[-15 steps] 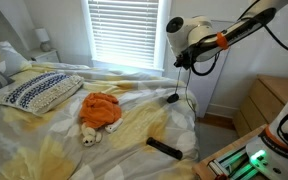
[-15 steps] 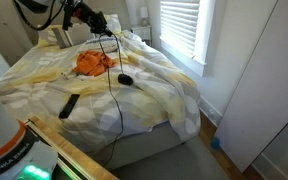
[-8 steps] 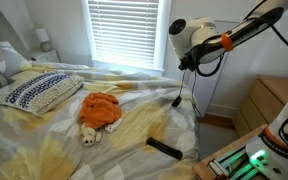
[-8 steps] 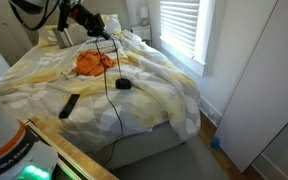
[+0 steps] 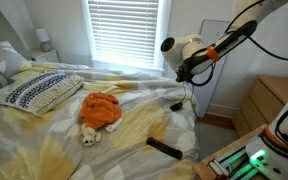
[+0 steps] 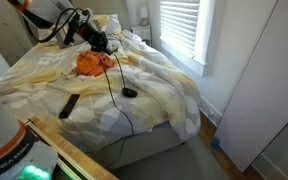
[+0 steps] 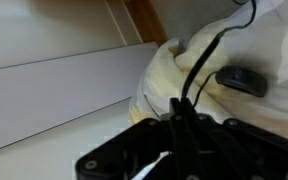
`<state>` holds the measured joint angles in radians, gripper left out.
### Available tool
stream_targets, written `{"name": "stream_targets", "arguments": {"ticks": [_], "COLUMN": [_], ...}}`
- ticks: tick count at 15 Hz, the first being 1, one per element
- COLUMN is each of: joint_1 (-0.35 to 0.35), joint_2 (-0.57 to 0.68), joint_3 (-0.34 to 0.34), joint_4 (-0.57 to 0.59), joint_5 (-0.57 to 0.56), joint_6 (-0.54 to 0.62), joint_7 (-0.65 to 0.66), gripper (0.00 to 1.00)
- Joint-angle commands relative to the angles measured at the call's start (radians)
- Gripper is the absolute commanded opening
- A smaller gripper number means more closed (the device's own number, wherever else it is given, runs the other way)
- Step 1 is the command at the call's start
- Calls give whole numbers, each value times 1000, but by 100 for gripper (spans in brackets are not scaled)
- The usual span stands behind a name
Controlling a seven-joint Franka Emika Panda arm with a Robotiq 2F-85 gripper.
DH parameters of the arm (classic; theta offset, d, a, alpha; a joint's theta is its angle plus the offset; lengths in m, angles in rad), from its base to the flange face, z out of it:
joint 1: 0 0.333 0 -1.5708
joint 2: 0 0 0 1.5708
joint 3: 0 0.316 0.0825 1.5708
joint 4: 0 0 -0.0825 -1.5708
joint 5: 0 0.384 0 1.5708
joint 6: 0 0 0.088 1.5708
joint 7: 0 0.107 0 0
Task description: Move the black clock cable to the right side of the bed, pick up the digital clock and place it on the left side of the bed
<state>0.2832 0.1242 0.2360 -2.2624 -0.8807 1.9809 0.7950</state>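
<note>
Next, my gripper lets go of the thin black clock cable on the duvet (image 5: pixel 147 99) between the orange cloth and the black clock.
My gripper (image 5: pixel 188 72) is shut on the thin black clock cable (image 6: pixel 111 72) and holds it above the bed's (image 5: pixel 44 140) window-side edge. The cord hangs down to its chunky black plug (image 5: pixel 176 104), which rests on the duvet; the plug also shows in an exterior view (image 6: pixel 130 92) and in the wrist view (image 7: pixel 242 78). In the wrist view the closed fingers (image 7: pixel 181 110) pinch the cord. The digital clock (image 5: pixel 164 147), a flat black bar, lies on the duvet near the foot of the bed, apart from the gripper; it also shows in an exterior view (image 6: pixel 69 106).
An orange cloth (image 5: pixel 100 110) lies mid-bed. A patterned pillow (image 5: pixel 39 90) is at the head. A window with blinds (image 5: pixel 124 30) is behind the bed, and a wooden dresser (image 5: pixel 269 100) stands beyond the bed's edge.
My gripper has come down and shifted slightly toward the bed's edge with the cable in it. The plug has slid on the duvet toward that edge. The clock has not moved.
</note>
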Motion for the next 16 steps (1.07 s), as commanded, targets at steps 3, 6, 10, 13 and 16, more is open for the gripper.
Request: {"name": "stream_targets", "arguments": {"ticks": [3,6,10,13,16], "joint_1": [23,39,38,13,-23], "joint_2": [179,250,336,413,495], "joint_3": [-6,-29,-58,-62,-51], "joint_4": [159,240,316,350,355], "joint_5": [-79,-200,-384,-408,-354], "joint_6": [135,251,458,631,765], "joint_7": [60,160,330,398,366], "gripper": [1,1,1,1,1]}}
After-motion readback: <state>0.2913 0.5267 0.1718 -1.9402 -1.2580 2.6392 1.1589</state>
